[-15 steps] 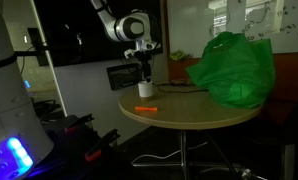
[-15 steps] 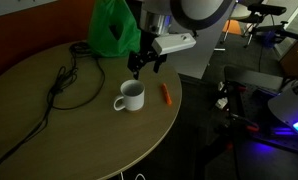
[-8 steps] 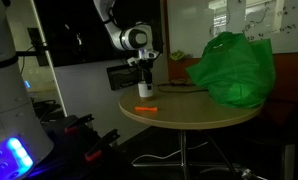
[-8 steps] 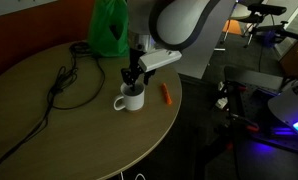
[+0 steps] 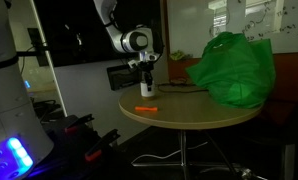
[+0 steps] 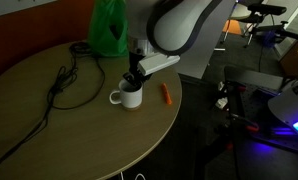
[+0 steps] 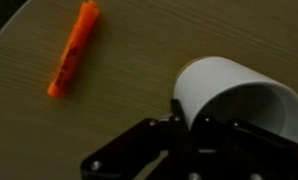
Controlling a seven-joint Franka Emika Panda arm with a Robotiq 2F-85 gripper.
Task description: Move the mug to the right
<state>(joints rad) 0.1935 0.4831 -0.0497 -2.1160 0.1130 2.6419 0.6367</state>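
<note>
The robot's gripper needs to release the white mug on the open wood (image 5: 170, 101) between the orange object and the green bag.
The small white mug (image 6: 129, 97) stands upright near the edge of the round wooden table (image 6: 49, 130), its handle pointing away from the thin orange object (image 6: 165, 95). My gripper (image 6: 135, 82) has come straight down onto it and is shut on the mug's rim. In the wrist view the mug (image 7: 234, 95) fills the lower right, and the dark fingers of the gripper (image 7: 189, 125) clamp its wall at the near rim. From the side, in an exterior view, the gripper (image 5: 145, 80) hides only the top of the mug (image 5: 146, 90).
A big green bag (image 5: 232, 68) sits on the table (image 5: 189, 112), also visible as the bag (image 6: 111, 28) at the far edge. A black cable (image 6: 69, 85) lies coiled beside the mug. The orange object (image 7: 74, 48) lies flat near the table rim.
The gripper has come down over the mug and its jaws have closed on the rim. The mug has shifted only slightly.
</note>
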